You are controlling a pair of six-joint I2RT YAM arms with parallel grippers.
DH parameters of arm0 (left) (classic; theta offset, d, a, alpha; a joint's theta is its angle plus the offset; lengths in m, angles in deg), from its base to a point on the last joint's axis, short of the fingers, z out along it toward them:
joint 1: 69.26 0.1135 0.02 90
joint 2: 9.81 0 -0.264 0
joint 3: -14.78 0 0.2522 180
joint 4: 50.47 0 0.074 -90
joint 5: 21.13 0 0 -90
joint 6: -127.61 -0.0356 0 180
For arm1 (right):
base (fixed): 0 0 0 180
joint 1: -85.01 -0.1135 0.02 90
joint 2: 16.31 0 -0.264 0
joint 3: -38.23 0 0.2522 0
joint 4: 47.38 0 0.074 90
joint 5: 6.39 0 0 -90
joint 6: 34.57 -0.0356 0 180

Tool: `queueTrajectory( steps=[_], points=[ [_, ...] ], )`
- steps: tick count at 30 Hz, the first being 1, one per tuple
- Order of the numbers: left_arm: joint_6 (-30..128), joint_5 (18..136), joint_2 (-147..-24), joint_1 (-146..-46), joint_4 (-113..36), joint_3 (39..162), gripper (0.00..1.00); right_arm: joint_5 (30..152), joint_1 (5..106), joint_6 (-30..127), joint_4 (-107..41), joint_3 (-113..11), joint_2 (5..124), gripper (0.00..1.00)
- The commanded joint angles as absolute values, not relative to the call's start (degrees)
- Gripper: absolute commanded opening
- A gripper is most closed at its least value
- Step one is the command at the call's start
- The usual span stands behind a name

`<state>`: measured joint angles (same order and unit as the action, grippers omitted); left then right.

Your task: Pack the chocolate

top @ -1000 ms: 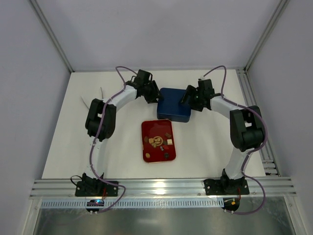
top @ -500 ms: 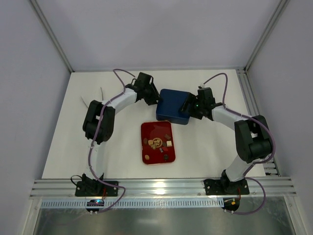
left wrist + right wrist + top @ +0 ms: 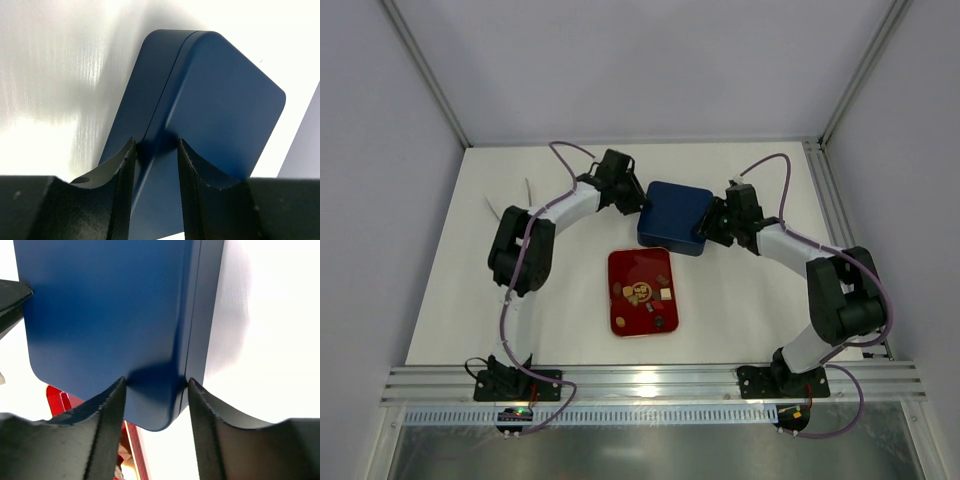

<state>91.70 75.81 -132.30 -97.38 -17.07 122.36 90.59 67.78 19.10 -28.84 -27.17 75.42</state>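
Next, my left gripper opens and takes the box near its far corner (image 3: 653, 185) to straighten it, because the dark blue box's near side slants toward the red tray.
The chocolate (image 3: 642, 292), several small brown, tan and cream pieces, lies in the red tray (image 3: 620, 258) at mid-table. Behind the tray sits the dark blue box (image 3: 672, 215), lid down. My left gripper (image 3: 638, 203) reaches in from the left, and in the left wrist view its jaws (image 3: 156, 145) are pinched on the edge of the box (image 3: 220, 100). My right gripper (image 3: 705, 228) comes in from the right. In the right wrist view it (image 3: 156, 382) straddles a corner of the box (image 3: 110, 310), both fingertips touching it. The tray's rim (image 3: 55, 396) peeks out below.
A thin white object (image 3: 505, 205) lies on the table at the far left, behind the left arm. Aluminium rails run along the right side (image 3: 835, 200) and the near edge (image 3: 650, 380). White walls enclose the back and sides.
The right arm has swung lower and its jaws have narrowed onto the box's right edge. The left jaws narrowed a little. The box has turned and shifted slightly leftward.
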Motion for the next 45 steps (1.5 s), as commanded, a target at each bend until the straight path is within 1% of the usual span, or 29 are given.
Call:
queueTrajectory(
  steps=[1,5,11,13,14,15,16,18,21,23,26,27,28,31,36,40,45],
  points=[
    [90.08,72.3,-138.56,-99.49,-3.04,117.05,0.35,89.94,65.77,19.93,-25.0,-24.84,77.12,0.49],
    [90.08,72.3,-138.65,-99.49,-3.31,116.35,0.35,89.15,65.15,19.93,-25.09,-23.87,77.03,0.47],
    [88.5,72.83,-138.04,-99.5,-3.84,115.82,0.35,88.62,64.71,20.36,-24.83,-23.17,77.47,0.48],
    [86.67,73.61,-137.51,-99.41,-3.66,115.99,0.39,88.27,64.8,20.72,-24.39,-23.78,77.82,0.51],
    [86.22,74.05,-137.25,-99.32,-3.4,116.08,0.4,88.27,64.8,21.24,-24.04,-24.13,77.91,0.54],
    [85.52,74.67,-136.81,-99.23,-3.22,116.08,0.42,88.18,64.89,21.42,-23.43,-24.48,78.0,0.55],
    [84.29,74.93,-136.46,-98.97,-3.13,115.91,0.45,88.26,64.89,21.51,-23.16,-25.1,78.17,0.56],
    [83.06,75.99,-135.23,-98.7,-3.13,115.64,0.5,88.44,65.06,21.94,-22.81,-25.8,78.26,0.59],
    [81.12,77.65,-134.0,-98.0,-2.87,115.47,0.51,88.88,65.59,22.47,-22.1,-26.59,78.7,0.61],
    [80.33,78.53,-133.3,-97.3,-3.04,115.12,0.53,89.58,66.03,22.65,-22.01,-26.95,79.05,0.64],
    [78.32,80.21,-131.54,-96.6,-4.53,115.2,0.61,91.51,67.87,22.82,-22.36,-27.65,79.14,0.68],
    [77.78,80.73,-131.1,-96.33,-5.32,115.64,0.65,91.95,68.75,23.17,-22.28,-28.26,79.14,0.7],
    [76.56,81.95,-131.01,-95.81,-6.03,116.6,0.68,92.83,69.19,23.61,-22.36,-28.61,79.32,0.73],
    [74.88,83.37,-131.79,-94.93,-6.47,119.15,0.7,93.89,70.86,24.41,-21.75,-30.98,79.84,0.79],
    [72.77,87.32,-133.38,-92.73,-9.45,124.16,0.73,96.52,73.23,25.11,-21.4,-35.64,81.16,0.85],
    [72.33,89.7,-134.08,-90.97,-13.23,126.88,0.74,98.19,74.99,24.59,-21.66,-38.63,83.7,0.87],
    [71.36,92.42,-139.17,-90.0,-14.03,133.39,0.74,99.25,76.14,23.53,-21.75,-43.28,87.31,0.87]
  ],
)
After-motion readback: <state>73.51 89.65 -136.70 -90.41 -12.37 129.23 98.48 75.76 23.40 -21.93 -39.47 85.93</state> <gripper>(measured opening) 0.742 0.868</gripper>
